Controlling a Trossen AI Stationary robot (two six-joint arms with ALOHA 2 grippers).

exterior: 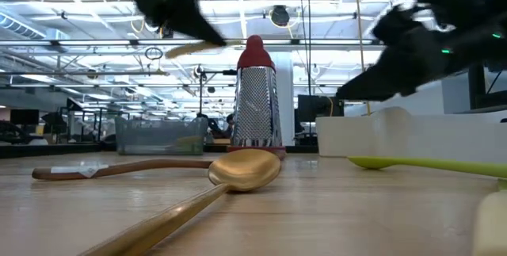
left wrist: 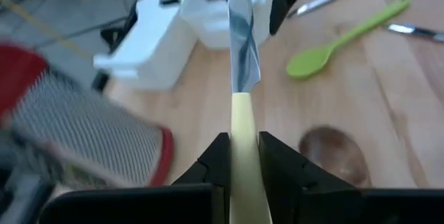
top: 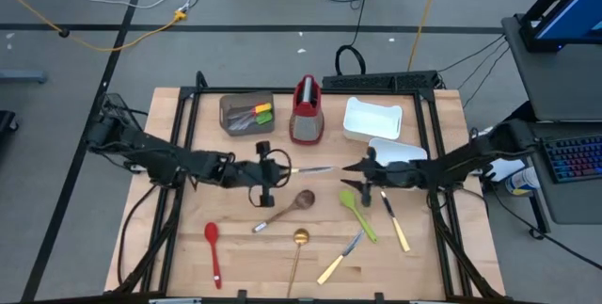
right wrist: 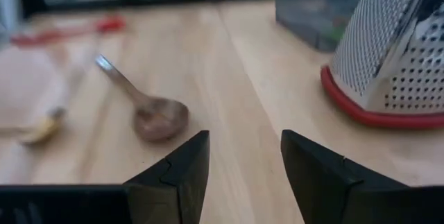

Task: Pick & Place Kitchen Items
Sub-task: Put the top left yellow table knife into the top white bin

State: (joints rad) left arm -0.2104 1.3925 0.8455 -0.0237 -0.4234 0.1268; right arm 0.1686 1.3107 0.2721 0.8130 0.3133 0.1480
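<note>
The yellow-handled knife is in my left gripper. I should let go of it inside the far white tray (top: 373,119) (left wrist: 147,31) beside the grater.
My left gripper (top: 270,171) is above the table's middle, shut on a yellow-handled knife (top: 312,169) whose blade points toward the table's right. The knife also shows in the left wrist view (left wrist: 241,78). My right gripper (top: 356,167) is open and empty, just right of the blade tip; its own view (right wrist: 243,158) shows the gap between its fingers. On the table lie a wooden spoon (top: 287,208), a gold spoon (top: 299,248), a red spoon (top: 213,248), a green spoon (top: 357,212) and two more yellow-handled knives (top: 395,221) (top: 339,259). My left gripper pinches the knife's yellow handle (left wrist: 241,130) between its two fingers. The fingers slant down from the table's left to the knife. The blade (left wrist: 241,37) sticks straight out past the fingertips. The knife is lifted clear of the table, roughly level.
A grey bin (top: 235,104) holding utensils stands at the far left. A red-and-steel grater (top: 307,111) stands upright at the far middle. Two white trays (top: 372,119) (top: 406,151) are at the far right. The loose utensils lie across the near half of the table.
</note>
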